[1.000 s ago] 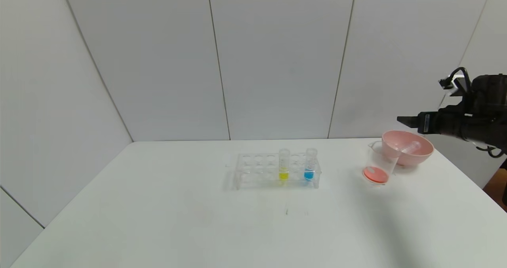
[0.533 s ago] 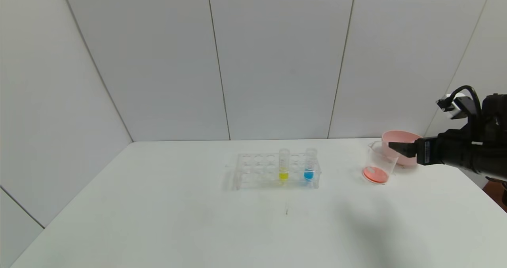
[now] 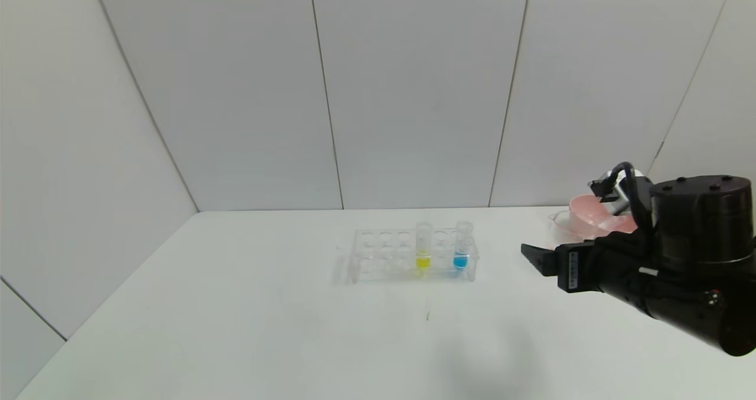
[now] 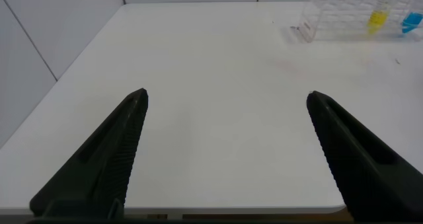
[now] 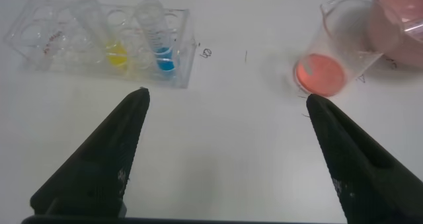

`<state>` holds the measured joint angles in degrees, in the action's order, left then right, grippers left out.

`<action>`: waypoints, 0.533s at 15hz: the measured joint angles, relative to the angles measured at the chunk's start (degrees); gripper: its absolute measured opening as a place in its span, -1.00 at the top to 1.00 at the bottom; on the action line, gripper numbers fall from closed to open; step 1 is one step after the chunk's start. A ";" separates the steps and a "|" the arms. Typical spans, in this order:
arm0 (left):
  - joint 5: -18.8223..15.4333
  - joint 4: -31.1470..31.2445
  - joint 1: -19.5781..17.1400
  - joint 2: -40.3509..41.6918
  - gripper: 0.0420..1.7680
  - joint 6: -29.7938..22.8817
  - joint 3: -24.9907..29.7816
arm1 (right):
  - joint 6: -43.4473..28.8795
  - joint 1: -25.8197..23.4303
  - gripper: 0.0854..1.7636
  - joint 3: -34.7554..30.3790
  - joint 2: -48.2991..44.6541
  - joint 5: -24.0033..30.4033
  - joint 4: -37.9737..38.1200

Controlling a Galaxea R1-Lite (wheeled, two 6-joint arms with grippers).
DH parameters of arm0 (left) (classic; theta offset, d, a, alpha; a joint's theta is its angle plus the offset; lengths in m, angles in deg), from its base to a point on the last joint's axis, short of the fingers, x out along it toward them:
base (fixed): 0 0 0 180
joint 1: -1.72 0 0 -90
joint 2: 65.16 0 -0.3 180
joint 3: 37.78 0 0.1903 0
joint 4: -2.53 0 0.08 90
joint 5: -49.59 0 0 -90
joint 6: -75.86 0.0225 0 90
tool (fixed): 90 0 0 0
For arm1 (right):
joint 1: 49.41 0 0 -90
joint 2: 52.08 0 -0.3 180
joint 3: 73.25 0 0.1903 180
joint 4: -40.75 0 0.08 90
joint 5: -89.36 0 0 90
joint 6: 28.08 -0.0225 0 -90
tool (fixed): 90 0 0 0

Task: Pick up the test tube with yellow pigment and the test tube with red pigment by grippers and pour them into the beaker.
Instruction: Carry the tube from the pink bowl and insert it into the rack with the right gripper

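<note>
The test tube with yellow pigment has an upper part (image 3: pixel 423 236) (image 5: pixel 96 22) just below its rim, and my right gripper should go there next and close on it.
The test tube with yellow pigment (image 3: pixel 423 247) stands upright in a clear rack (image 3: pixel 384 258) at mid table, next to a blue-liquid tube (image 3: pixel 462 246). It also shows in the right wrist view (image 5: pixel 116 51). The beaker (image 5: pixel 334 52) stands right of the rack and holds red-orange liquid at its bottom. In the head view only its rim (image 3: pixel 558 223) shows behind my right arm. The test tube with red pigment is not in view. My right gripper (image 3: pixel 531 256) (image 5: pixel 226 95) is open and empty, hovering between rack and beaker. My left gripper (image 4: pixel 226 98) is open and empty over the table's near left part.
A pink bowl (image 3: pixel 590 223) stands just behind the beaker, also in the right wrist view (image 5: pixel 400 19). The rack shows far off in the left wrist view (image 4: pixel 344 16). White wall panels close the table's far side.
My right arm has come down from above the pink bowl and moved left and nearer. It now hides most of the beaker in the head view. The tubes have not moved.
</note>
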<state>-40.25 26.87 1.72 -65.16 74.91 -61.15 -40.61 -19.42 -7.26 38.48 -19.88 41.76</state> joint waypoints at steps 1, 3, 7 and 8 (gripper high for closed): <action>-0.02 -0.02 0.00 0.00 -0.94 -0.02 0.00 | -1.80 3.24 -0.92 0.39 1.27 -2.55 -0.33; 0.00 -0.02 0.00 0.00 -0.94 0.00 0.00 | -4.57 8.13 -0.92 2.29 4.50 -6.24 -0.44; 0.00 0.00 0.00 0.00 -0.94 0.00 0.00 | -6.29 14.21 -0.92 9.51 12.43 -11.85 -0.38; 0.00 0.00 0.00 0.00 -0.94 0.00 0.00 | -6.33 15.18 -0.92 11.47 14.31 -12.59 -0.24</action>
<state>-40.25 26.87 1.72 -65.16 74.91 -61.15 -46.94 -4.24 4.22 52.79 -32.47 41.51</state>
